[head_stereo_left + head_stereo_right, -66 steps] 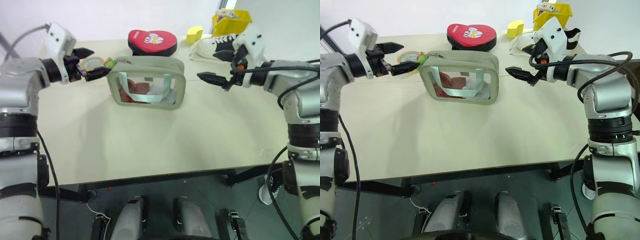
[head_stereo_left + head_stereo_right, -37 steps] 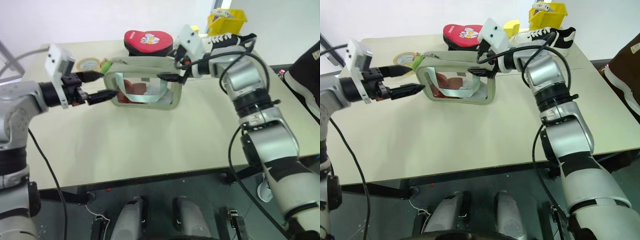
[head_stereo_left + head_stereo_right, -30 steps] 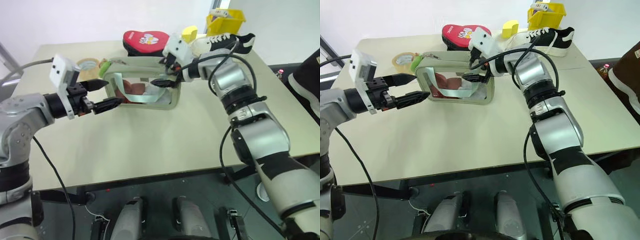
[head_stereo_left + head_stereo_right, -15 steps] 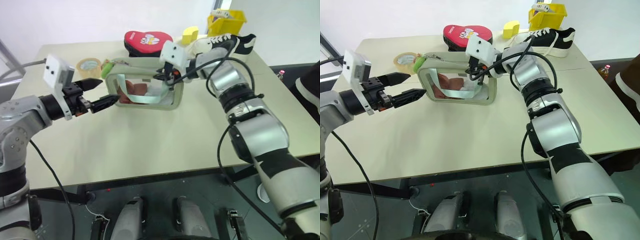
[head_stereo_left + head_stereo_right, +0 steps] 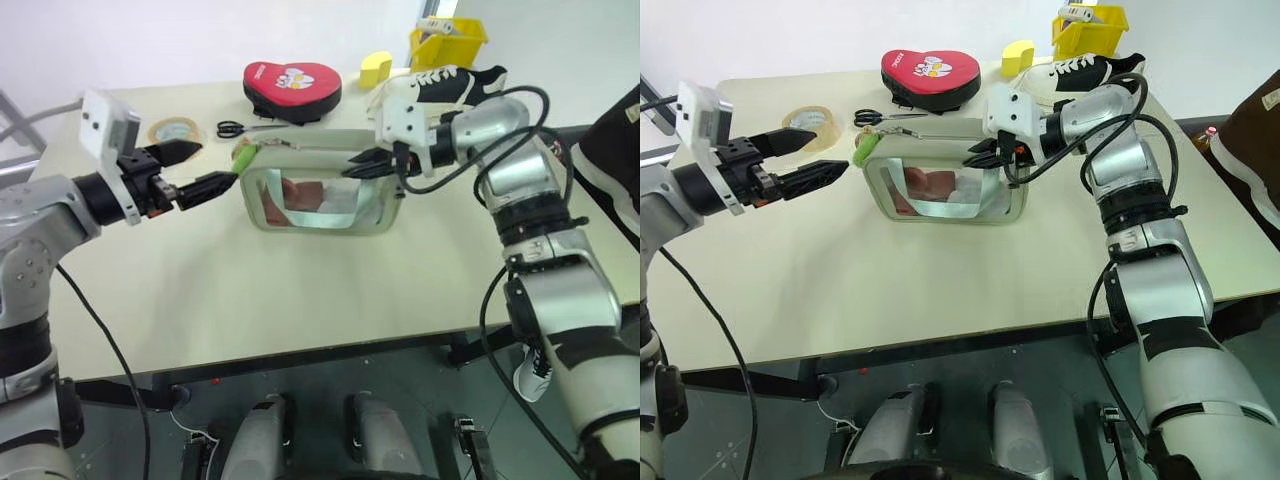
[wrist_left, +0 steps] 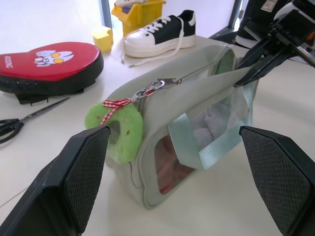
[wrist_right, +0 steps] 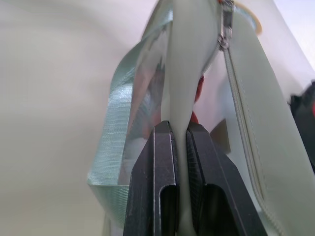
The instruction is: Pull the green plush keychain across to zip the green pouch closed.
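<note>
The green pouch's front edge is pinched by my right gripper well in from its corner, so that gripper should open and take the pouch's edge nearer that corner (image 5: pixel 393 186).
The green pouch (image 5: pixel 318 192) stands on the table with its clear window facing me and its top zipper (image 6: pixel 162 84) showing. The green plush keychain (image 5: pixel 245 157) hangs at the pouch's upper left corner, a fuzzy lime ring (image 6: pixel 121 131) on a short chain. My left gripper (image 5: pixel 207 167) is open and level, its fingertips just left of the keychain and not touching it. My right gripper (image 5: pixel 361 166) is shut on the pouch's upper right edge. In the right wrist view its fingers (image 7: pixel 162 162) pinch a fold of pale green fabric.
Behind the pouch lie scissors (image 5: pixel 232 128), a tape roll (image 5: pixel 172 130) and a red heart-shaped case (image 5: pixel 292 80). A yellow block (image 5: pixel 375 68), a sneaker (image 5: pixel 440 85) and a yellow bin (image 5: pixel 448 40) sit at the back right. A person's dark sleeve (image 5: pixel 622 150) shows at the right edge.
My right gripper has shut on the pouch's right top edge and dragged the pouch right and nearer, uncovering the scissors. The left gripper has stayed open beside the keychain.
</note>
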`<state>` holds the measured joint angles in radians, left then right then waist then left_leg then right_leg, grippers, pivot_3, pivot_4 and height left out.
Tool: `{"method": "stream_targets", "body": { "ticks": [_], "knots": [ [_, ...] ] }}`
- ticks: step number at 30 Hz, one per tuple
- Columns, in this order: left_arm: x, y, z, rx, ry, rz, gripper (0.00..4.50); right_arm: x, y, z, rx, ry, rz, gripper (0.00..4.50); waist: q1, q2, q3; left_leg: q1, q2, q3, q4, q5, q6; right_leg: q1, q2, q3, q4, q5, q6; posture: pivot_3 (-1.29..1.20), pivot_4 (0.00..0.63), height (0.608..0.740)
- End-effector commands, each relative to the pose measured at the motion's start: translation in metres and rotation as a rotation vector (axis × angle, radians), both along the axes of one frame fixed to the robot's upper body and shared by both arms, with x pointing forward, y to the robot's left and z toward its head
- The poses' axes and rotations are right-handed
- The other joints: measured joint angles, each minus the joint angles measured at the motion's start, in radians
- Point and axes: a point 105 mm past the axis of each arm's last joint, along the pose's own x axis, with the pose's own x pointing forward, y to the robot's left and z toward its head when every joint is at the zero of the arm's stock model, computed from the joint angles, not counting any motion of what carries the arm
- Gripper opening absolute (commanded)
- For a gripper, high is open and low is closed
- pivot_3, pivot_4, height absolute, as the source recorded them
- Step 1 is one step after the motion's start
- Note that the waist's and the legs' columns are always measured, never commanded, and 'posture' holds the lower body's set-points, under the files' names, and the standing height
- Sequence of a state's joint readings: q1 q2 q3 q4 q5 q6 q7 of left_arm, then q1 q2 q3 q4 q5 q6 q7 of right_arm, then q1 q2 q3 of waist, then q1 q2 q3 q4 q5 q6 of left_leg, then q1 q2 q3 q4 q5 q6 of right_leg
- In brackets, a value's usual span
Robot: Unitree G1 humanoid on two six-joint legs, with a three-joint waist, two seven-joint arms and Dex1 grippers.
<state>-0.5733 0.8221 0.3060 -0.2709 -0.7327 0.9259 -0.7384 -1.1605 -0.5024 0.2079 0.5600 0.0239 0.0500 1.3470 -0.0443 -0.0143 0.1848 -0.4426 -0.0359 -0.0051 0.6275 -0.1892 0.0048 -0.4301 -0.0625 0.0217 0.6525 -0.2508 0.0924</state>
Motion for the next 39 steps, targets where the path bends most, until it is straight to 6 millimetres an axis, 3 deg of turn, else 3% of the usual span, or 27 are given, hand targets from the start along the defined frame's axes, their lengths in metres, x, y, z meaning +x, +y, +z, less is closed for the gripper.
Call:
{"method": "stream_targets", "body": {
  "ticks": [1,8,13,19,24,28,31,33,39],
  "knots": [
    [-0.002,-0.001,0.015,0.009,-0.056,-0.017,4.5,-0.013,0.014,0.025,0.077,-0.091,0.048,0.04,0.002,0.0,0.0,0.0,0.0,0.0,0.0,0.0,0.0,0.0,0.0,0.0,0.0,0.0,0.0,0.0,0.15,0.74],
    [-0.004,-0.003,0.012,0.025,-0.045,-0.037,4.5,-0.014,0.014,0.02,0.075,-0.083,0.024,0.04,0.006,0.0,0.0,0.0,0.0,0.0,0.001,-0.001,-0.002,0.001,-0.001,0.0,-0.001,0.0,-0.001,0.0,0.15,0.74],
    [-0.014,0.006,0.011,0.079,-0.023,-0.042,4.5,-0.026,0.012,0.0,0.026,0.008,0.012,0.04,0.003,0.0,0.0,0.0,0.0,0.0,0.0,-0.001,-0.001,0.001,-0.001,0.0,-0.003,0.0,-0.001,0.0,0.15,0.74],
    [-0.02,0.021,0.014,0.147,-0.012,-0.024,4.5,-0.041,0.016,0.002,0.03,0.074,0.004,0.04,0.002,0.0,0.0,-0.001,0.0,0.0,-0.001,-0.001,-0.002,0.0,-0.002,0.0,-0.003,-0.001,-0.005,0.0,0.15,0.74],
    [-0.016,0.019,0.016,0.154,-0.021,-0.025,4.5,-0.044,0.017,-0.004,0.022,0.118,-0.003,0.04,0.004,0.0,0.0,-0.001,0.0,0.0,0.0,-0.002,-0.002,0.001,-0.002,0.0,-0.005,-0.001,-0.006,0.0,0.15,0.74],
    [-0.014,0.021,0.017,0.157,-0.023,-0.016,4.5,-0.04,0.019,0.0,0.039,0.107,-0.032,1.5,0.003,0.0,0.0,-0.001,0.0,0.0,-0.001,-0.002,-0.002,0.001,-0.002,0.0,-0.005,-0.001,-0.006,0.0,0.15,0.74],
    [-0.009,0.029,0.017,0.143,-0.027,0.019,4.5,-0.039,0.011,0.013,0.052,0.065,-0.056,3.09,0.001,0.0,0.0,-0.001,0.0,0.0,-0.001,-0.002,-0.002,0.0,-0.002,0.0,-0.005,-0.001,-0.006,0.0,0.15,0.74],
    [-0.002,0.037,0.017,0.122,-0.027,0.059,4.5,-0.04,0.001,0.023,0.062,0.043,-0.077,3.91,0.003,0.0,0.0,-0.001,0.0,0.0,-0.002,-0.002,-0.002,0.0,-0.002,0.0,-0.005,-0.001,-0.006,0.0,0.15,0.74],
    [0.014,0.053,0.006,0.12,-0.015,0.127,4.5,-0.052,-0.03,0.035,0.071,0.025,-0.156,3.91,0.012,0.0,0.0,-0.002,0.0,0.0,-0.002,-0.002,-0.002,0.0,-0.003,0.0,-0.006,-0.001,-0.006,0.0,0.15,0.74]
  ]
}}
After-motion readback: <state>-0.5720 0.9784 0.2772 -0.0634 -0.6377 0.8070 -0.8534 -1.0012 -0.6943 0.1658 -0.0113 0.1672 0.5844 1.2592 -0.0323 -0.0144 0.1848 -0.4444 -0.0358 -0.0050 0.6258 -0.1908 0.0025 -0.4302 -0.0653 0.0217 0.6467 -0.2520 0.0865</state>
